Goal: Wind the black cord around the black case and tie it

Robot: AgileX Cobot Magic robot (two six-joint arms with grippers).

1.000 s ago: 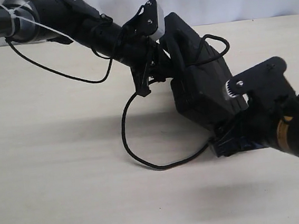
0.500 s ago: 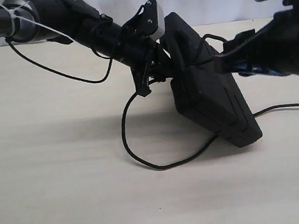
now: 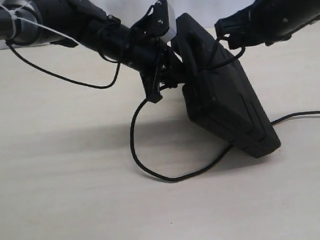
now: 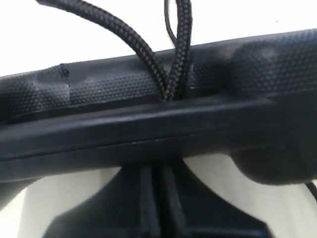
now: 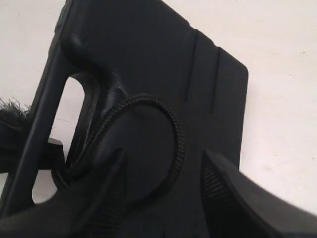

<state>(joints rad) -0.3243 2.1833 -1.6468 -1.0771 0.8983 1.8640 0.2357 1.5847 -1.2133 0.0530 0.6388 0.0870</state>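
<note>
The robot's left gripper is wedged under the case's handle and tilts the black case up, so it should open, settle the case flat and take the cord loop (image 3: 225, 64) from above.
The black case (image 3: 227, 108) stands tilted, its lower corner resting on the table. My left gripper (image 3: 169, 71) is shut on the cord at the case's handle slot. The black cord (image 3: 153, 166) runs through the handle slot, bulges out in a small loop (image 3: 229, 48) there, and sags in a wide loop onto the table. In the left wrist view two strands of the cord (image 4: 171, 74) cross over the case's edge (image 4: 148, 129). My right gripper (image 3: 224, 31) is closing on the small loop. In the right wrist view its fingers (image 5: 218, 178) straddle the cord loop (image 5: 174, 129) against the case (image 5: 148, 54).
Another stretch of cord (image 3: 312, 115) trails over the table to the right of the case. A frayed fuzzy end (image 5: 10, 119) shows beside the handle slot. The left arm's thin wire (image 3: 59, 76) hangs below that arm. The pale tabletop (image 3: 72, 208) stretches in front.
My right arm rose from low at the case's lower right end to the upper right, over the cord loop at the handle. The case and the left gripper stayed still.
</note>
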